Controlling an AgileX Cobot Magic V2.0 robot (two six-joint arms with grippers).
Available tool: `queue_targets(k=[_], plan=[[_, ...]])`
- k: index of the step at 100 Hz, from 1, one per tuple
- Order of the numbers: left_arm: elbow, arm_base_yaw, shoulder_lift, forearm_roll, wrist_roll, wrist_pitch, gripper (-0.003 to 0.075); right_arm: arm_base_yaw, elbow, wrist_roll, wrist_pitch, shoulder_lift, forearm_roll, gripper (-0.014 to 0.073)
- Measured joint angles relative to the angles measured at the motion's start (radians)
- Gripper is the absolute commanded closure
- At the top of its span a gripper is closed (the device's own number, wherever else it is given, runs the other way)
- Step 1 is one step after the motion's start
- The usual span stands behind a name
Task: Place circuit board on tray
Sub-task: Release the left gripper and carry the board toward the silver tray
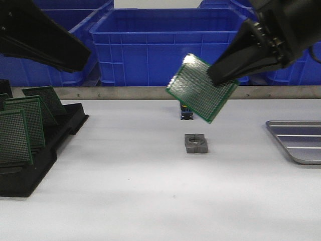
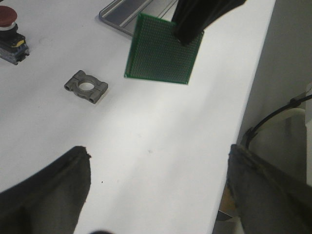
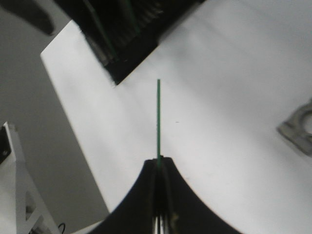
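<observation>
I will use my right gripper to set the green circuit board down across the dividing ridge inside the silver-grey metal tray (image 1: 306, 139). The board is still above the table's middle.
My right gripper (image 1: 220, 76) is shut on a green perforated circuit board (image 1: 199, 88) and holds it tilted in the air above the middle of the table. The board also shows in the left wrist view (image 2: 158, 52) and edge-on in the right wrist view (image 3: 158, 119), pinched between the right gripper (image 3: 158, 160). The silver-grey metal tray (image 1: 300, 142) lies at the right edge of the table, and its corner shows in the left wrist view (image 2: 119, 12). My left gripper (image 2: 158, 195) is open and empty, high over the left side (image 1: 75, 60).
A black slotted rack (image 1: 27, 170) with several green boards (image 1: 15, 135) stands at the left. A grey metal clamp block (image 1: 196, 143) lies mid-table, with a small blue-black part (image 1: 186, 111) behind it. Blue crates (image 1: 165, 45) line the back. A red-button switch (image 2: 10, 34) sits near the clamp.
</observation>
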Motion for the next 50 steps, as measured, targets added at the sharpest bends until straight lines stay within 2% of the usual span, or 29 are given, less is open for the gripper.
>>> queue_targets(k=[30,50], plan=[[0.000,0.000,0.000,-0.002,0.000,0.016,0.0174,-0.260,0.000,0.019,-0.107,0.000,0.000,0.0645],[0.000,0.000,0.000,-0.002,0.000,0.030,0.0174,-0.362,-0.001,0.021,-0.222,0.049,0.000,0.0645]])
